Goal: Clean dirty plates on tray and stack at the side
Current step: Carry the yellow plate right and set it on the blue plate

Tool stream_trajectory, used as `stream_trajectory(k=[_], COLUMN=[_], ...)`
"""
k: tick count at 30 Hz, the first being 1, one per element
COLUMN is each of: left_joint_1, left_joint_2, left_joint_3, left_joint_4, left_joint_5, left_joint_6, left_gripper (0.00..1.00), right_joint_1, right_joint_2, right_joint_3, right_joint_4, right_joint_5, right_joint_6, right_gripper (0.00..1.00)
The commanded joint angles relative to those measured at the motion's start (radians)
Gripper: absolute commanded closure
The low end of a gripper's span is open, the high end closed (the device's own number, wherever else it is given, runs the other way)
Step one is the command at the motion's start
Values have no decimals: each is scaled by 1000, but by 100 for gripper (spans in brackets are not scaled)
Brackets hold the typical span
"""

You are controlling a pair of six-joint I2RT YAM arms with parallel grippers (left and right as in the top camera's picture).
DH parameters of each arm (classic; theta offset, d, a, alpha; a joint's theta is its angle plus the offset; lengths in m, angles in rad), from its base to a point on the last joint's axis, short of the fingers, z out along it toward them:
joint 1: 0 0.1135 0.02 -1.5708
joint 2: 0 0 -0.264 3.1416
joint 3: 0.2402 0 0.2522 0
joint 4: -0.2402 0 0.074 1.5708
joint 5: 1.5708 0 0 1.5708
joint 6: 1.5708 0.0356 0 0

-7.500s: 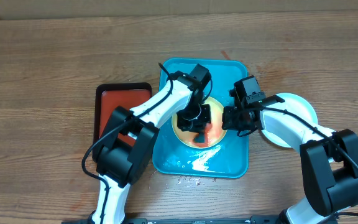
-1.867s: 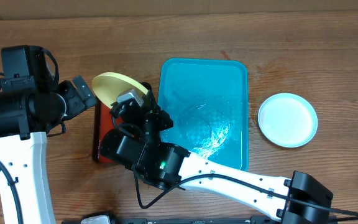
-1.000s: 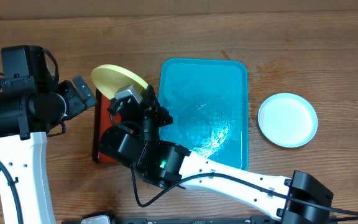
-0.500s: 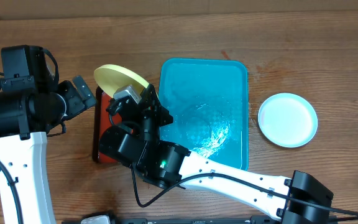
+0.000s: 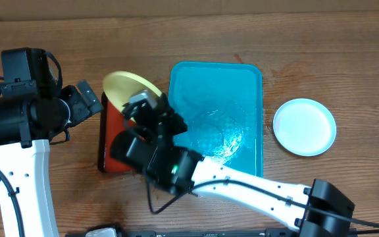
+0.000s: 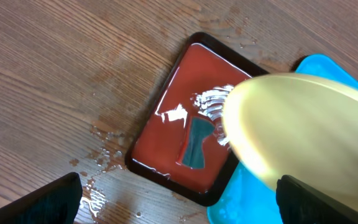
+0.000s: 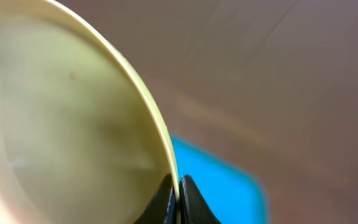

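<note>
Next, I release the yellow plate with my right gripper onto the pale blue-white plate (image 5: 304,127) beside the turquoise tray.
My right gripper (image 5: 149,105) is shut on the rim of a pale yellow-green plate (image 5: 127,85). It holds the plate tilted in the air over the far end of the red tray, just left of the turquoise tray (image 5: 242,85). In the right wrist view the fingertips (image 7: 166,198) pinch the plate (image 7: 61,124) at its edge. The turquoise tray is wet and holds no plates. A pale blue-white plate (image 5: 304,126) lies flat on the table to its right. My left gripper (image 6: 178,190) hangs open high over the red tray's corner, holding nothing; the yellow plate (image 6: 303,130) shows below it.
A smaller red tray with a black rim (image 6: 166,112) lies left of the turquoise tray (image 6: 247,199), wet, with a small teal piece (image 6: 197,144) in it. Water drops are spread on the wood (image 6: 98,168) beside it. My right arm (image 5: 242,187) crosses the table's front.
The right gripper has carried the yellow plate up and to the left, out of the turquoise tray. The left arm has moved up and to the left, and its gripper has opened.
</note>
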Motion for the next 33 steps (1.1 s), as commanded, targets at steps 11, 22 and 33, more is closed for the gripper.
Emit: stream_trajectory(k=[11, 22, 33], left_joint_1=[-7, -7, -7], left_joint_2=[6, 6, 6], left_joint_3=[21, 21, 21], left_joint_4=[2, 2, 2], left_joint_5=[-13, -13, -13], left_joint_6=[15, 15, 15], left_gripper=[0, 0, 0], right_joint_1=[-712, -1396, -1603], right_joint_2=[-229, -254, -254], right_joint_3=[34, -115, -511], right_joint_4=[-236, -659, -427], right_joint_5=[-1233, -1239, -1352], right_joint_6=[393, 274, 256], right_gripper=[96, 96, 71])
